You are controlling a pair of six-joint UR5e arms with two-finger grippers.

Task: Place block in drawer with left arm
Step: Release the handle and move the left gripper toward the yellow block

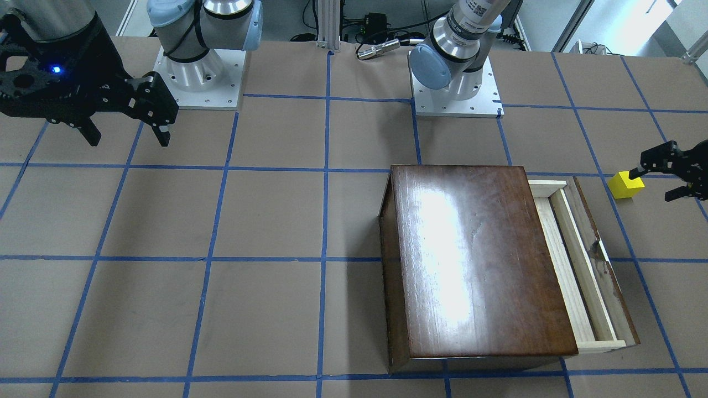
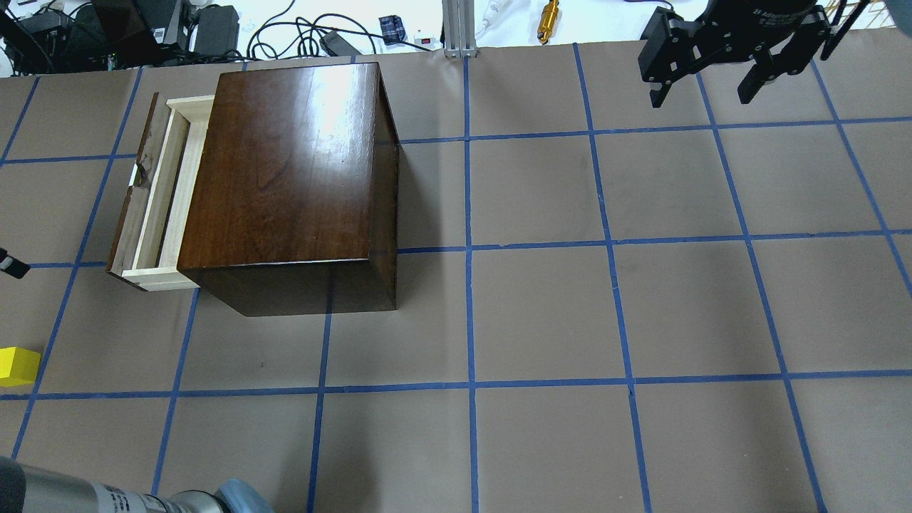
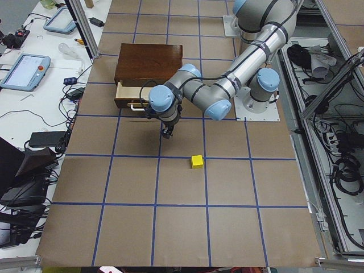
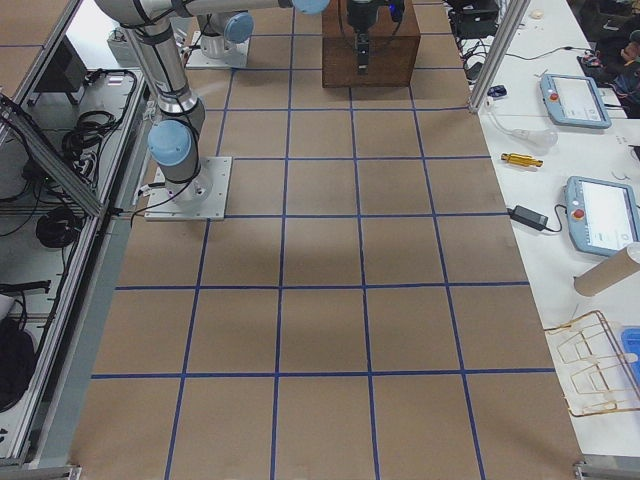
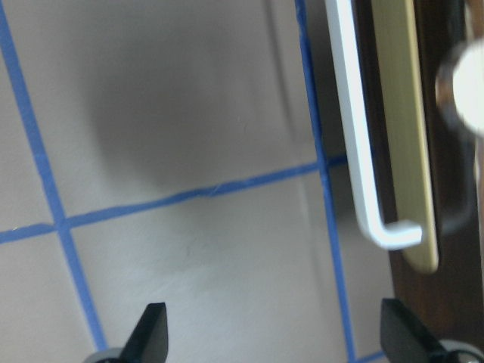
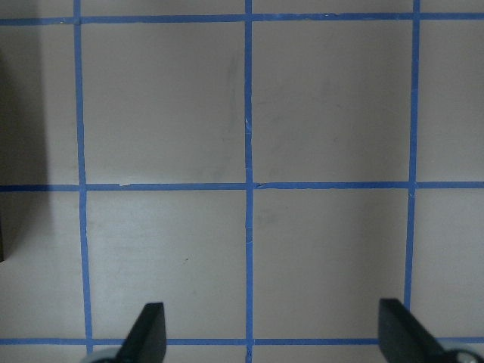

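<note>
I need to close my left gripper on the opposite sides of the yellow block (image 1: 627,184), so that its side facing the drawer stays free between the fingers.
The yellow block (image 1: 626,184) sits on the table beyond the drawer's front; it also shows in the overhead view (image 2: 18,365) and the exterior left view (image 3: 197,161). The drawer (image 1: 575,265) is pulled partly out of the dark-brown box (image 1: 475,260), and its pale inside is empty. My left gripper (image 1: 659,181) is open and empty, above the table between the drawer front and the block. Its wrist view shows the open fingertips (image 5: 155,327) and the drawer's handle (image 5: 363,151), but not the block. My right gripper (image 1: 128,131) is open and empty, far off.
The table is brown paper with a blue tape grid. The two arm bases (image 1: 456,83) stand on the robot's side. Cables and a brass tool (image 2: 548,13) lie past the far edge. The right wrist view shows only bare table (image 6: 249,189).
</note>
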